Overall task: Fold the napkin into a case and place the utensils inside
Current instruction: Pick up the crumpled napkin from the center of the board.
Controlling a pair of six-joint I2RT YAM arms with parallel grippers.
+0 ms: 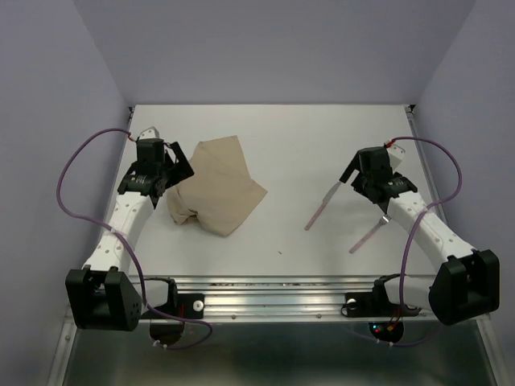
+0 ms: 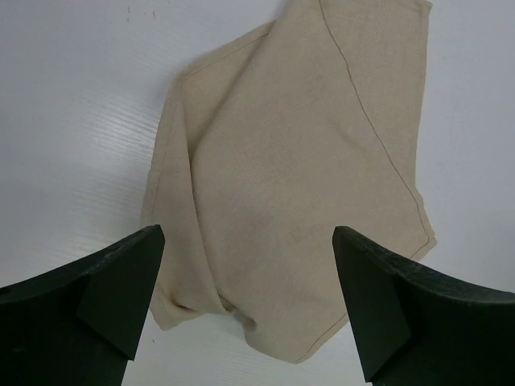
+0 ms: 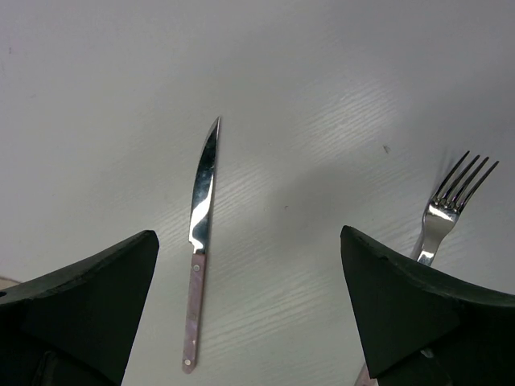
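Observation:
I need to move my left gripper to the napkin's corner (image 1: 264,191) (image 2: 430,240) nearest the knife next and close it there, because that corner lies flat and sticks out.
The beige napkin (image 1: 217,186) lies loosely rumpled on the white table, left of centre, with one layer overlapping another (image 2: 298,177); no case is in view. My left gripper (image 1: 179,166) hovers at the napkin's left edge, open (image 2: 248,241), with nothing between its fingers. The utensils lie on the right: a pink-handled knife (image 1: 319,211) (image 3: 199,241) and a fork (image 1: 366,236) (image 3: 451,205), roughly parallel and apart. My right gripper (image 1: 364,183) hangs above and between them, open (image 3: 249,241) and holding nothing. In the right wrist view one finger hides the fork's handle.
An aluminium rail (image 1: 273,293) runs along the table's (image 1: 322,137) near edge between the arm bases. Lilac walls close in the back and both sides. Purple cables (image 1: 68,181) loop out from each arm.

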